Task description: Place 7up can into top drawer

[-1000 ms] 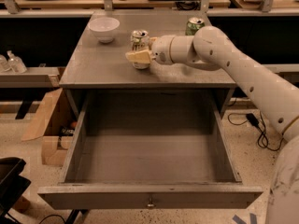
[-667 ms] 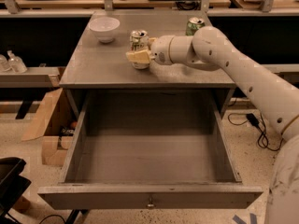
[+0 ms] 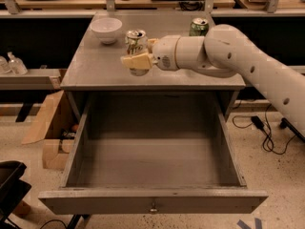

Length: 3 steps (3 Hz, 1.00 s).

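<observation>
The robot's gripper will release the 7up can on the drawer's bottom toward the cardboard box (image 3: 122, 146), about halfway back.
The 7up can (image 3: 136, 41), pale with a silver top, is held over the middle of the grey table top (image 3: 90, 70). My gripper (image 3: 137, 52) reaches in from the right, its cream fingers (image 3: 136, 61) closed around the can's lower body, one in front and one behind. The can's base is a few centimetres above the table surface. The top drawer (image 3: 152, 200) is pulled fully open below the table's front edge. It is empty inside, with a small metal knob at the centre of its front panel.
A white bowl (image 3: 106, 28) sits at the back left of the table. A darker green can (image 3: 198, 26) stands at the back right, behind my arm. A cardboard box (image 3: 50, 128) lies on the floor to the left. Cables (image 3: 262, 128) run on the floor to the right.
My gripper and the 7up can have shifted together slightly to the left and up off the table. The drawer has stayed open.
</observation>
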Each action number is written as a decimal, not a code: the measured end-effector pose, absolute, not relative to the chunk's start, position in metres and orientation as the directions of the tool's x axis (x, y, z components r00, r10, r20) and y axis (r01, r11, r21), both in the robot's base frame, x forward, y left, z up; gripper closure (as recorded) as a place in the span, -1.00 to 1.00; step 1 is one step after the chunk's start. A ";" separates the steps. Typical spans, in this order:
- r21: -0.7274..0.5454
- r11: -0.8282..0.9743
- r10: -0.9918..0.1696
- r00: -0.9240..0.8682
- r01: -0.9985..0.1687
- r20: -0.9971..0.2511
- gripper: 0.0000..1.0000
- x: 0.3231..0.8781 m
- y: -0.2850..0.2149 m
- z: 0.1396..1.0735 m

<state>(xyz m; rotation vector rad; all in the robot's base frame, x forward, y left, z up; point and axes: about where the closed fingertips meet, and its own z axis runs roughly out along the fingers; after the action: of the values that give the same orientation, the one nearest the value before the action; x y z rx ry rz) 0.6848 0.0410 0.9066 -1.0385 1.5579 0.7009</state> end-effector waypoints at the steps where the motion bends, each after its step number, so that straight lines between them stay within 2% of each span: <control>1: -0.043 0.421 -0.220 -0.056 -0.906 -0.974 1.00 0.621 0.054 0.907; 3: 0.033 0.366 -0.205 -0.115 -0.930 -0.972 1.00 0.540 0.091 0.792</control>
<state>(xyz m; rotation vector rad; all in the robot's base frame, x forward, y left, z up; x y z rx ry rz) 0.5402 0.0910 0.7921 -1.0462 1.5801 0.8664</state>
